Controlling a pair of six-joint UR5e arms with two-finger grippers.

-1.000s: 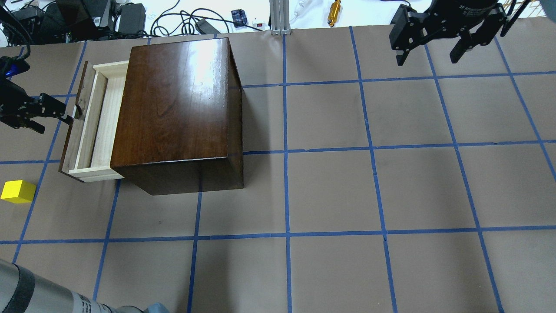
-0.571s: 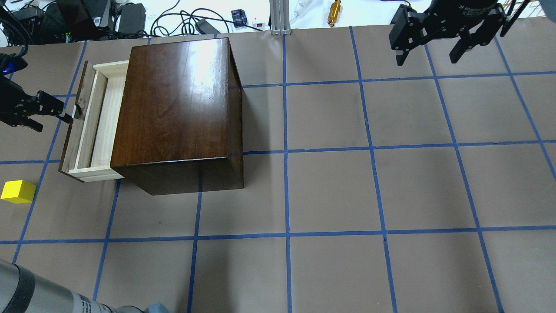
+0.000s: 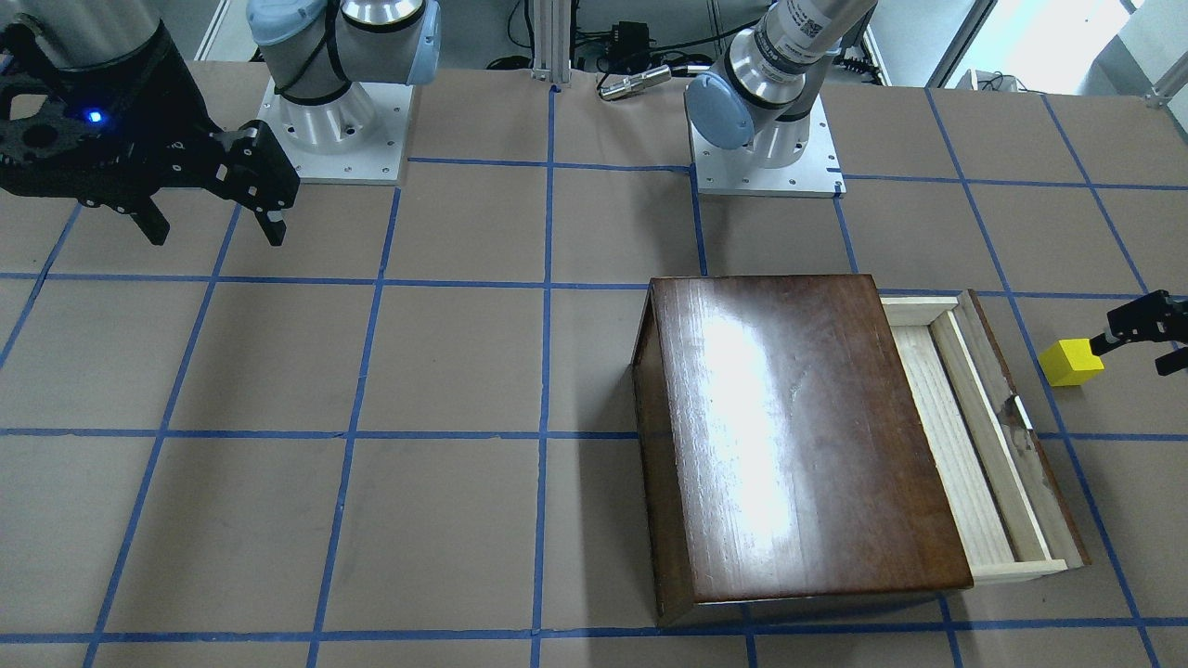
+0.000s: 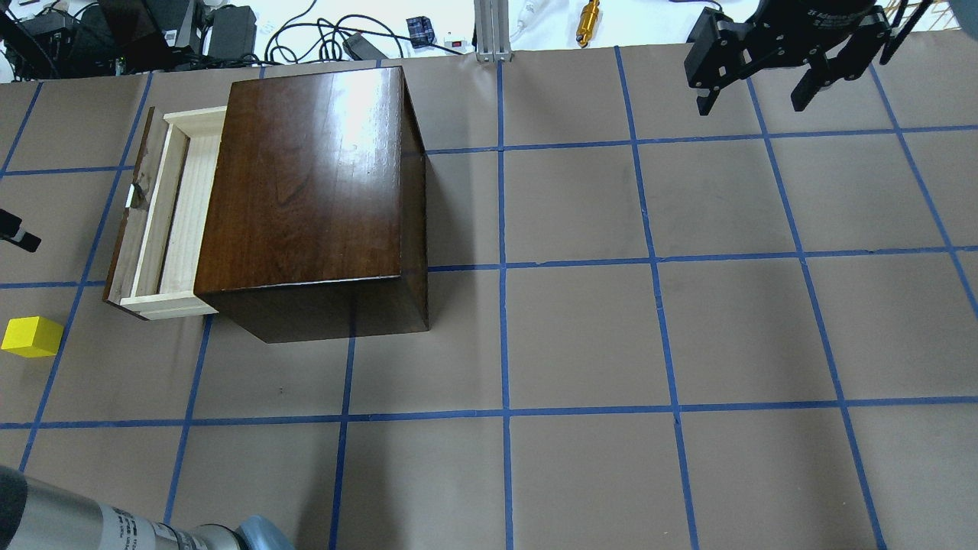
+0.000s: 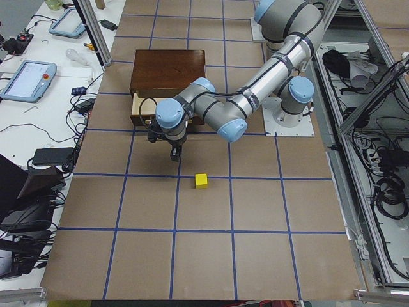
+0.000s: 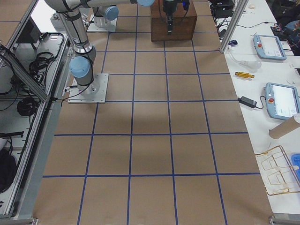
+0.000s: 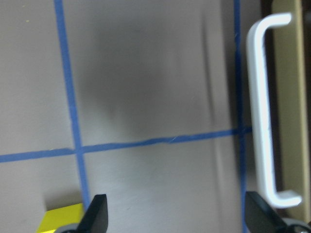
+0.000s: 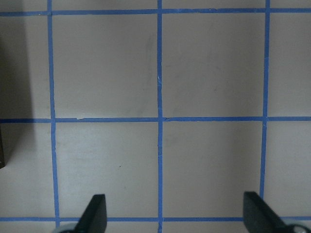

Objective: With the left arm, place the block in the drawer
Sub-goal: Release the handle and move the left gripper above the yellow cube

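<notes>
I should next close my left gripper on opposite sides of the yellow block [image 3: 1070, 363] [image 7: 60, 218], so the block's side that faces the drawer stays free between the fingers.
The yellow block [image 4: 30, 337] lies on the table near the left edge, apart from the drawer; it also shows in the front view [image 3: 1070, 362]. The drawer [image 4: 164, 214] stands pulled out of the dark-brown cabinet [image 4: 306, 191], its pale inside bare. My left gripper [image 3: 1132, 357] is open and empty, between the drawer front and the block. In the left wrist view the open left gripper [image 7: 176, 218] has the block [image 7: 60, 218] by one fingertip and the drawer's metal handle [image 7: 260, 111] to the right. My right gripper [image 4: 752, 105] is open and empty at the far right.
Cables, power supplies and tools lie past the table's far edge [image 4: 306, 30]. The cabinet is the only large obstacle on the brown, blue-taped table [image 4: 581, 336]. The left arm's forearm [image 4: 76, 527] crosses the near left corner.
My left gripper has drawn back from the drawer handle and moved toward the block, nearly out of the overhead view. Drawer, block and right gripper have not moved.
</notes>
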